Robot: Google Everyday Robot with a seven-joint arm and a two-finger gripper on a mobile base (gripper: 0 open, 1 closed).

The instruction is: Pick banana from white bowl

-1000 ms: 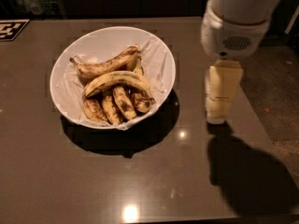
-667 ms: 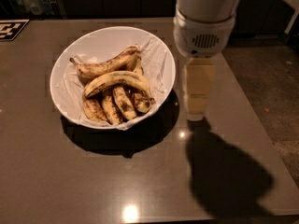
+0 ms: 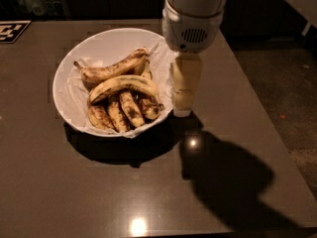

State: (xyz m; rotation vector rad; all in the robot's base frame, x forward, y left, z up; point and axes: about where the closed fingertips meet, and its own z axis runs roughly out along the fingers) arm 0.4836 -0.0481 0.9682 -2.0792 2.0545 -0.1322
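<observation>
The robot's gripper should close on the yellowest banana across the white bowl's middle (image 3: 140, 83), between the banana's centre and the banana's end nearest the gripper.
The white bowl (image 3: 106, 46) sits on the dark table, left of centre, with crinkled white lining. The banana (image 3: 124, 85), long, curved and the yellowest, lies across the middle of the bowl. A longer browner banana (image 3: 111, 70) lies behind it, and several short blotched bananas (image 3: 121, 111) lie in front. My gripper (image 3: 181, 108) hangs from the white arm (image 3: 193, 14) just past the bowl's right rim, pointing down close to the table. It holds nothing that I can see.
The dark brown table (image 3: 148, 182) reaches to a right edge near the floor (image 3: 292, 88). A black-and-white marker tag (image 3: 11, 31) lies at the far left corner. The arm casts a big shadow at the front right.
The arm and gripper have moved left, from well right of the bowl to right beside its right rim. The bananas have not moved.
</observation>
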